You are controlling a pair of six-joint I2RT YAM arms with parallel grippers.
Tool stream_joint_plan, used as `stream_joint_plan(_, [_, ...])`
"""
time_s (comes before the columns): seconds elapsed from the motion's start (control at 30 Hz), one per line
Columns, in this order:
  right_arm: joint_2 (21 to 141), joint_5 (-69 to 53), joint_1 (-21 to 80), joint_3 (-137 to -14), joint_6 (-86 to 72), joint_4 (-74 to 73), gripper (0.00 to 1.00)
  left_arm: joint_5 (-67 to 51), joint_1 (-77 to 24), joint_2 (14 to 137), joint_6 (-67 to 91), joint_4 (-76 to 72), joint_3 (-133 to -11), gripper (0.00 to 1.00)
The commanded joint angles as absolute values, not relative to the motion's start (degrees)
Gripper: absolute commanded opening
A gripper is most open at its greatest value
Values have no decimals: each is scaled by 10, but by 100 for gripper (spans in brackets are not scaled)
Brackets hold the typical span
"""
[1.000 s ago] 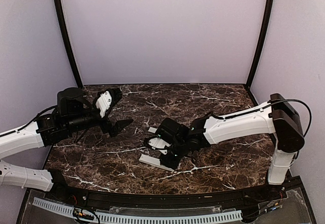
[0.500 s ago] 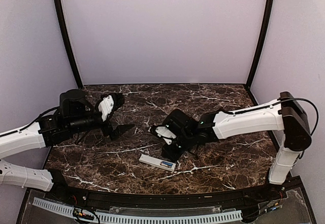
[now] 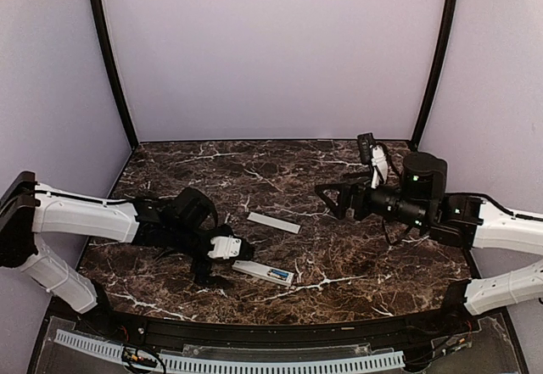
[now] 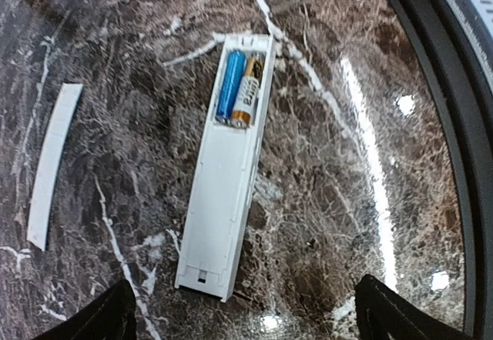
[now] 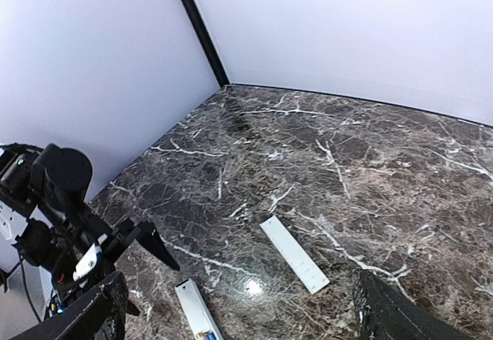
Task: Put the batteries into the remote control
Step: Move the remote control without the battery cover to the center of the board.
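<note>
My left gripper should take the remote control's plain end (image 4: 205,263) and straighten it, because it slants toward the table's front edge, before my right gripper presses the batteries.
The white remote control (image 4: 223,178) lies back-up on the marble near the front edge, also seen from above (image 3: 259,270). Two batteries (image 4: 239,89) lie side by side in its open recess, one blue, one showing a gold and white label. My left gripper (image 4: 246,318) hovers open over the remote's plain end, its fingers (image 4: 115,317) wide apart and touching nothing; from above the left gripper (image 3: 225,259) sits just left of the remote. My right gripper (image 3: 333,200) hangs open and empty, raised at the right, well away from the remote (image 5: 196,313).
A thin flat white cover strip (image 3: 274,222) lies loose on the marble behind the remote, also visible as the strip (image 5: 294,254) in the right wrist view. The table's dark front rim (image 4: 454,124) runs close beside the remote. Dark frame posts stand at the back corners.
My right gripper has let go at the remote, opened and pulled back up to the right. My left arm has swung down and forward to the remote's left end.
</note>
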State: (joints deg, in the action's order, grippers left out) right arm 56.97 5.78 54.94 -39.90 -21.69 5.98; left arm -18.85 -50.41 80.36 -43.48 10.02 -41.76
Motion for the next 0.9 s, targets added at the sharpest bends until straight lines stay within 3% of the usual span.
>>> stream_joint_plan(0.0, [600, 52, 535, -421, -248, -26, 99, -149, -509, 861, -479, 109, -453, 97])
stream_joint_plan(0.1, [641, 62, 535, -452, -271, -87, 97, -126, -507, 895, -482, 99, -468, 94])
stream_joint_plan(0.27, [683, 42, 535, -469, -293, -107, 92, -128, -508, 959, -463, 129, -508, 76])
stream_joint_plan(0.87, [778, 27, 535, -535, -426, -264, 88, -103, -550, 968, -351, 126, -520, 42])
